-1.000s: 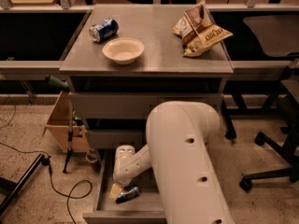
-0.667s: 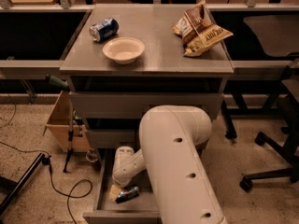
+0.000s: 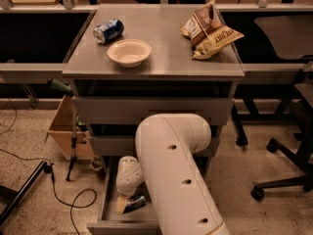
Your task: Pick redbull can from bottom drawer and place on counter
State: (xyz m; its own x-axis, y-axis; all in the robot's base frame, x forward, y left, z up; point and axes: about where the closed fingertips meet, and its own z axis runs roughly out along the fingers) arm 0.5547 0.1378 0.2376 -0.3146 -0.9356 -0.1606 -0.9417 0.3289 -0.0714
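Observation:
The redbull can's end farther from the cardboard box (image 3: pixel 142 200) is the next place for my gripper, which should move there and then close on it.
The redbull can (image 3: pixel 135 203) lies on its side in the open bottom drawer (image 3: pixel 104 199), near its front. My gripper (image 3: pixel 123 202) reaches down into that drawer and is right against the can's left end. My thick white arm (image 3: pixel 176 180) covers the right part of the drawer. The counter (image 3: pixel 166 58) is the grey top of the cabinet, above and behind the arm.
On the counter lie a wider blue can (image 3: pixel 108 31), a white bowl (image 3: pixel 129 52) and a chip bag (image 3: pixel 210 31). A cardboard box (image 3: pixel 63 131), a stand and cables (image 3: pixel 63 199) are on the floor at left. Office chair bases (image 3: pixel 286 180) stand at right.
My arm's big link has shifted a little to the left. The gripper stays down in the bottom drawer at the can, which has not moved.

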